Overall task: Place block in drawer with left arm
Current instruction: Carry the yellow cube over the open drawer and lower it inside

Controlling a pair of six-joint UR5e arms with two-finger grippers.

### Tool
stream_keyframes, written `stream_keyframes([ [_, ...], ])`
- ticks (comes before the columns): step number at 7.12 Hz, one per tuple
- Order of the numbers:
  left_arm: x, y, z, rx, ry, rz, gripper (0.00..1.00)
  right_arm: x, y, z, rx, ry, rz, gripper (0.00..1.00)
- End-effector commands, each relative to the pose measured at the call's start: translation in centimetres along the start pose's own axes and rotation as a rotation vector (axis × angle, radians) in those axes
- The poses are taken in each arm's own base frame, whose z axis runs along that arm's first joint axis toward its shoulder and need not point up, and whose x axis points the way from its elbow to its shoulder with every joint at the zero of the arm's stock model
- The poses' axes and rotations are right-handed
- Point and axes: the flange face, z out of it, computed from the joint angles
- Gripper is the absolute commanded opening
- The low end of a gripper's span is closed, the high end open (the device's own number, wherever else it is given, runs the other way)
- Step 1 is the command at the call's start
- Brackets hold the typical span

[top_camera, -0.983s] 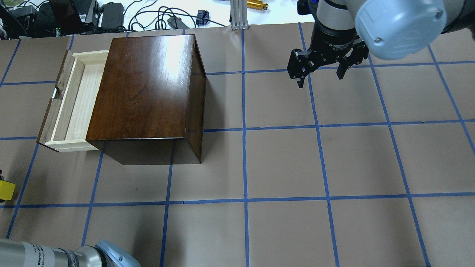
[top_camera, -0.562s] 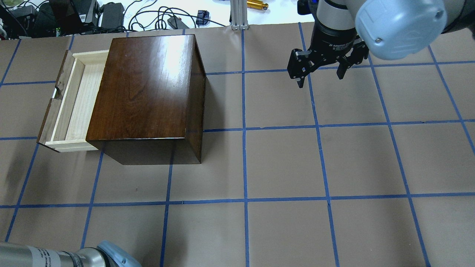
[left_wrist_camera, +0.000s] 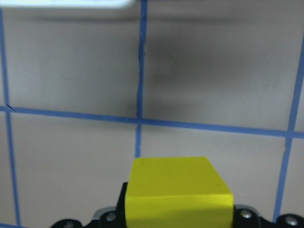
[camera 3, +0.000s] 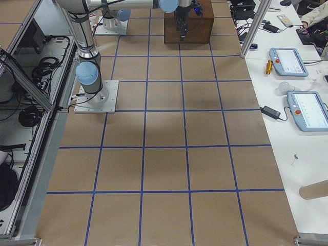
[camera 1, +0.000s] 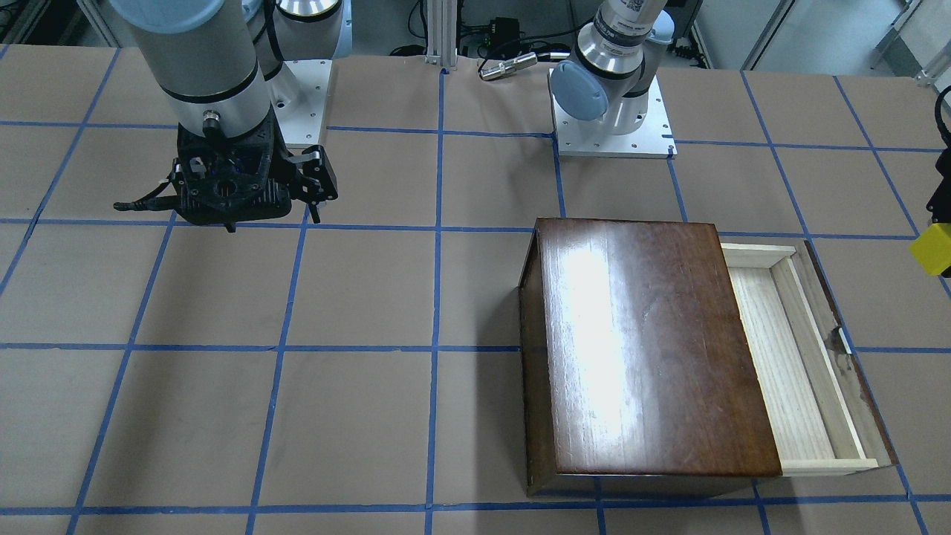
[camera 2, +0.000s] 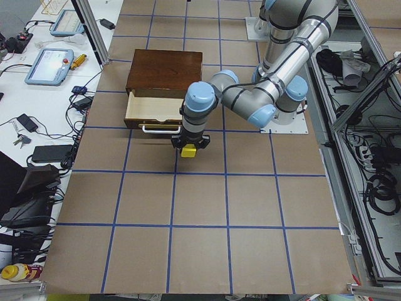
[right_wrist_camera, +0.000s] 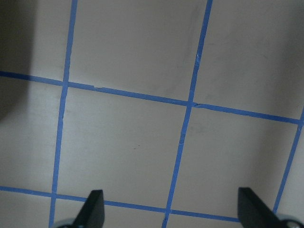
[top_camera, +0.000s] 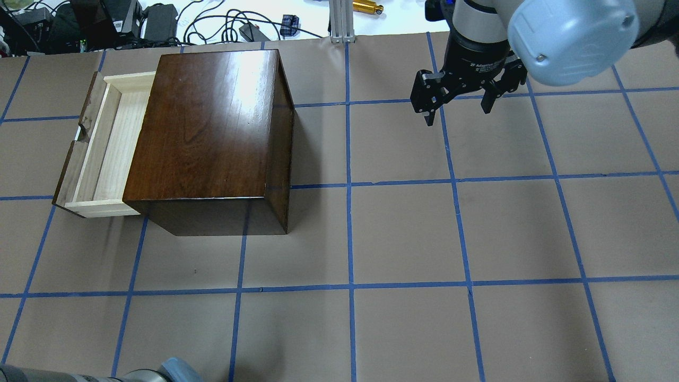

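Observation:
The robot's left gripper will release the yellow block on the pale-wood bottom of the drawer, near the dark-brown box (camera 1: pixel 764 338). The block is still held just outside the drawer's front.
My left gripper (camera 2: pixel 188 148) is shut on the small yellow block (camera 2: pixel 188 153), also seen in the left wrist view (left_wrist_camera: pixel 178 190) and at the right edge of the front view (camera 1: pixel 932 250). It holds the block above the table, just out from the drawer's front. The drawer (top_camera: pixel 106 143) stands pulled open from the dark-brown box (top_camera: pixel 212 127); its pale-wood tray holds nothing (camera 1: pixel 787 357). Its white handle (camera 2: pixel 160 130) faces the gripper. The left gripper is outside the overhead view. My right gripper (top_camera: pixel 457 109) is open and empty over bare table at the far right (right_wrist_camera: pixel 173 209).
The table is brown paper with a blue tape grid (top_camera: pixel 350 286). Cables and devices lie along the far edge (top_camera: pixel 159 21). Tablets and tools sit on the white side benches (camera 2: pixel 50 63). My left arm's elbow (top_camera: pixel 170 371) shows at the overhead view's bottom left.
The yellow block showed at the overhead view's left edge one second ago and has since left that view. The left arm's elbow has slid lower in the view. The right arm has not moved.

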Motion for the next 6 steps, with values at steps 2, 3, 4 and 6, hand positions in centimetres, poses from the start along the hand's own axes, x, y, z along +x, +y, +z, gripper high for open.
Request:
stream_keyframes([
  [2,-6.2,-13.0,-1.0,0.032,-0.017,-0.017,0.0,0.0,0.0,0.0,0.0,0.001,0.0,1.0],
  [3,-6.9,-15.7,-0.2,0.044,-0.004,0.02,0.0,0.0,0.0,0.0,0.0,0.001,-0.001,1.0],
  [4,-7.2,-16.2,1.6,0.059,0.027,0.027,0.0,0.0,0.0,0.0,0.0,0.001,-0.001,1.0],
  [6,-7.6,-18.5,5.7,0.087,0.102,0.063,0.0,0.0,0.0,0.0,0.0,0.001,-0.001,1.0],
])
